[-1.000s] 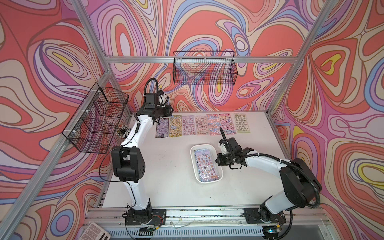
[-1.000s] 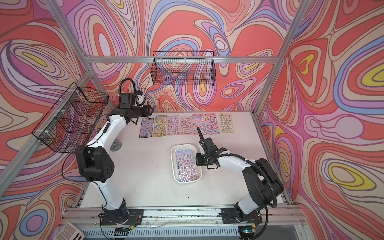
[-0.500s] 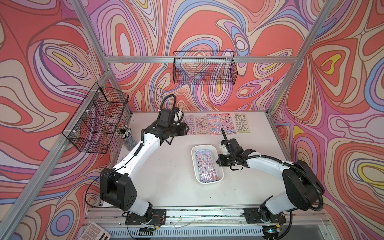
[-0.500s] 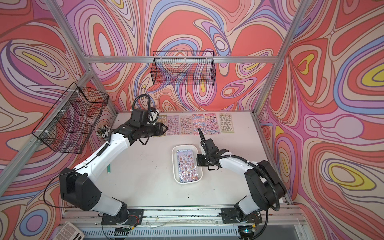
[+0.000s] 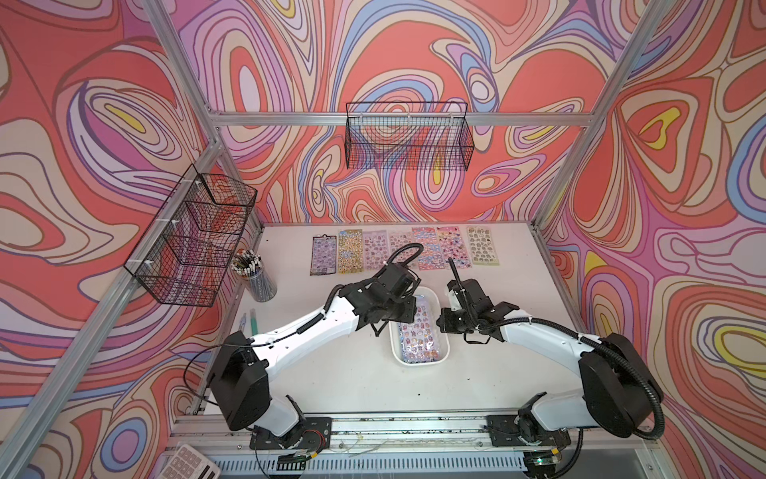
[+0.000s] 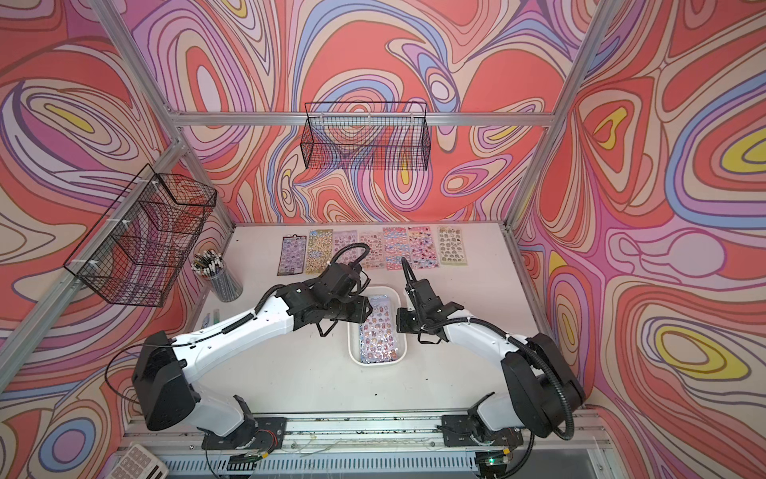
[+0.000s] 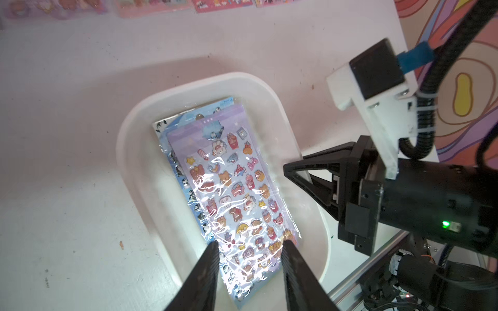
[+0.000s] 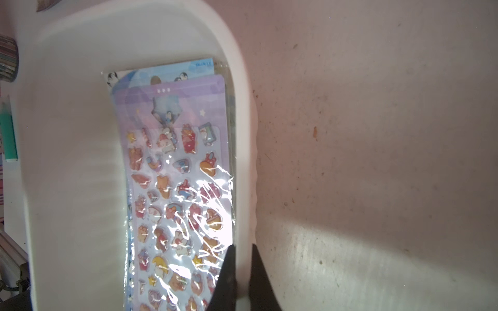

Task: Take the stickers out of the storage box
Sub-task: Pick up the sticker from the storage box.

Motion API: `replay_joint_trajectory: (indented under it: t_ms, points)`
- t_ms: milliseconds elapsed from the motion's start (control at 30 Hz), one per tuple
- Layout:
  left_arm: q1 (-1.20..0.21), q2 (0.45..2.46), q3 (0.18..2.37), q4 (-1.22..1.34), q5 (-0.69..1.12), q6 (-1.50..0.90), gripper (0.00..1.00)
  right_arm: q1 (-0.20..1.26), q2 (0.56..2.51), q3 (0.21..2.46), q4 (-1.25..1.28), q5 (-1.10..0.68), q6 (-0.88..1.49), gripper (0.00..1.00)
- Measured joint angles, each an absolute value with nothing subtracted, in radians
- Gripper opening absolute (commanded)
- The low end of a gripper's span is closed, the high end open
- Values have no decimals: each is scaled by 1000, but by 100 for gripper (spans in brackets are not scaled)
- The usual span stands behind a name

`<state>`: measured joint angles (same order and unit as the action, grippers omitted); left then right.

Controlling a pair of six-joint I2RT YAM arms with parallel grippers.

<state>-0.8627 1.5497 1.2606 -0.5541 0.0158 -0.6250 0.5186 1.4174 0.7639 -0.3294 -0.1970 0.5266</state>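
Observation:
The middle of the lilac sheet's long edge [image 5: 400, 329] [image 7: 200, 210], on the side farther from my right gripper, will be gripped by my left gripper.
The white storage box [image 5: 418, 363] [image 6: 377, 362] sits mid-table with stickers [image 5: 419, 334] [image 6: 379, 334] stacked inside. On top is a lilac sheet in glossy wrap [image 7: 231, 183] [image 8: 175, 175], with a blue penguin sheet [image 7: 172, 126] under it. My left gripper [image 7: 249, 243] [image 5: 408, 311] hovers open over one end of the box, its fingers on either side of the top sheet. My right gripper [image 8: 243, 247] [image 5: 442, 325] is shut on the box's side wall [image 8: 246, 161]. Several more stickers [image 5: 398, 251] lie in a row at the back of the table.
A cup of pens [image 5: 257, 278] stands at the left edge, with a teal pen [image 5: 253, 321] lying in front of it. Black wire baskets hang on the left wall [image 5: 195, 236] and the back wall [image 5: 408, 137]. A calculator [image 5: 192, 462] lies below the front rail.
My left arm has swung from the back-left end of the sticker row to above the box, its jaws narrowing slightly. The right gripper has kept its hold on the box wall.

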Motion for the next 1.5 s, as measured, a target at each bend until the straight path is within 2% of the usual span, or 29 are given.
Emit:
replay_joint_trajectory:
  t_ms: [167,533,1500]
  points:
    - [-900,1635,1308,-576,-58,-637,40,519,1416,750,-330,-191,537,0]
    - [-944,1770,1312,-579,-129,-688,49,519,1416,746,-339,-155,544,0]
    - [-951,1916,1263,-461,-154,-756,50,519,1427,746,-340,-153,545,0]
